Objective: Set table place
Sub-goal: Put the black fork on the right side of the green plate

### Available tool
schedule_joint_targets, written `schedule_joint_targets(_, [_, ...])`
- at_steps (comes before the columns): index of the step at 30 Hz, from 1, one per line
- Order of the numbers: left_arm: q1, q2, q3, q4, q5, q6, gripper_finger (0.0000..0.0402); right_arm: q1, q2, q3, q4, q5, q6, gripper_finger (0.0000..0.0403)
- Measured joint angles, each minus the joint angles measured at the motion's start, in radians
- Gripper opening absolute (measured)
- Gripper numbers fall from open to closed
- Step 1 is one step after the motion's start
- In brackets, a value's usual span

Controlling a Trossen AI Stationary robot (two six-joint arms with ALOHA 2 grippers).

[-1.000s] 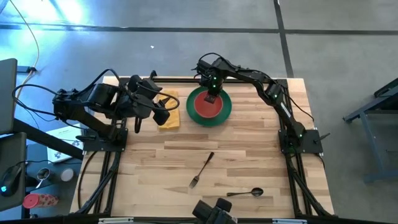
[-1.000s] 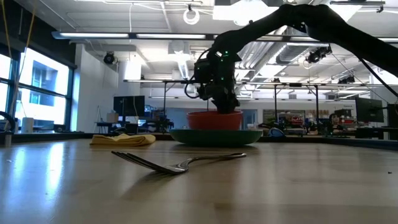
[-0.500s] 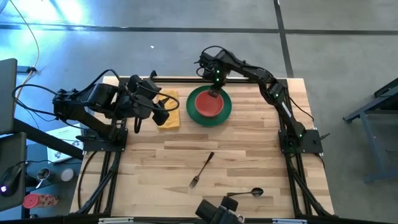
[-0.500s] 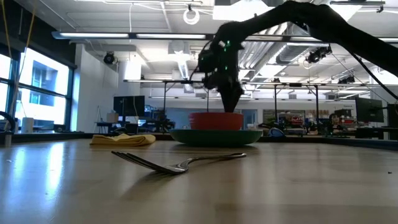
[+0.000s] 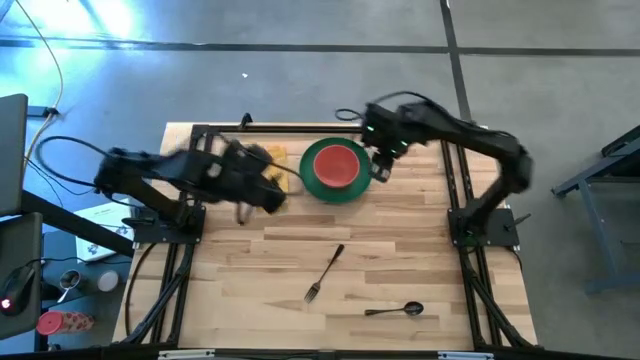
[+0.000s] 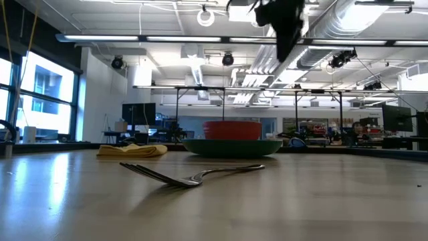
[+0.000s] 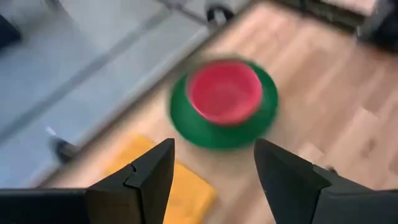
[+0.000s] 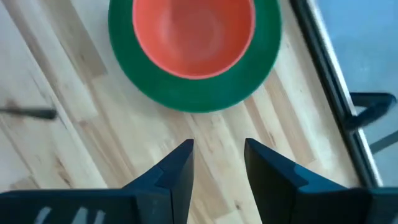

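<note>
I should move my left gripper to the fork [image 5: 337,253] [image 8: 42,113] next and close it there, while the spoon stays where it is on the table.
The red bowl [image 5: 337,165] sits in the round green plate [image 5: 352,190] near the table's far edge; both also show in the low view, bowl [image 6: 232,128] on plate [image 6: 232,146]. My right gripper [image 5: 382,166] hangs open just right of the plate, raised high [image 6: 284,27]; its wrist view looks down on the bowl [image 8: 193,34]. My left gripper [image 5: 266,192] is open above the yellow napkin [image 5: 275,155], which lies flat left of the plate [image 7: 168,183]. The fork [image 5: 325,272] and the spoon [image 5: 395,310] lie nearer the table's near edge.
The black frame bars [image 5: 270,128] run along the table's far edge behind the plate. Bare planks [image 5: 400,240] lie between the plate and the cutlery. The fork [image 6: 190,175] lies in front of the low camera.
My right gripper has left the bowl, risen well above it and swung toward the table's right; the bowl stays in the plate. My left arm has stretched out over the napkin toward the plate, still moving and blurred.
</note>
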Motion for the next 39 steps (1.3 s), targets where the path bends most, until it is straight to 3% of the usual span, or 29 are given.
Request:
schedule_joint_targets(6, [-0.022, 0.151, -0.264, 0.418, 0.249, -0.122, 0.0211, 0.068, -0.255, -0.199, 0.067, 0.071, 0.172, 0.0134])
schedule_joint_targets(9, [-0.037, 0.278, -0.305, 0.558, 0.347, -0.210, 0.0211, 0.082, -0.338, -0.256, 0.065, 0.087, 0.193, 0.0134])
schedule_joint_targets(13, [-0.046, 0.453, -0.269, 0.548, 0.452, -0.284, 0.0211, 0.085, -0.411, -0.293, 0.051, 0.090, 0.177, 0.0134])
schedule_joint_targets(18, [-0.063, 0.614, -0.113, 0.542, 0.562, -0.271, 0.0211, 0.085, -0.447, -0.299, 0.037, 0.089, 0.115, 0.0134])
schedule_joint_targets(26, [-0.087, 0.746, 0.167, 0.216, 0.502, -0.354, 0.0211, 0.085, -0.451, -0.300, 0.032, 0.078, 0.028, 0.0134])
schedule_joint_targets(39, [-0.127, 0.832, 0.194, 0.230, 0.586, -0.496, 0.0211, 0.085, -0.450, -0.300, 0.034, 0.045, -0.039, 0.0134])
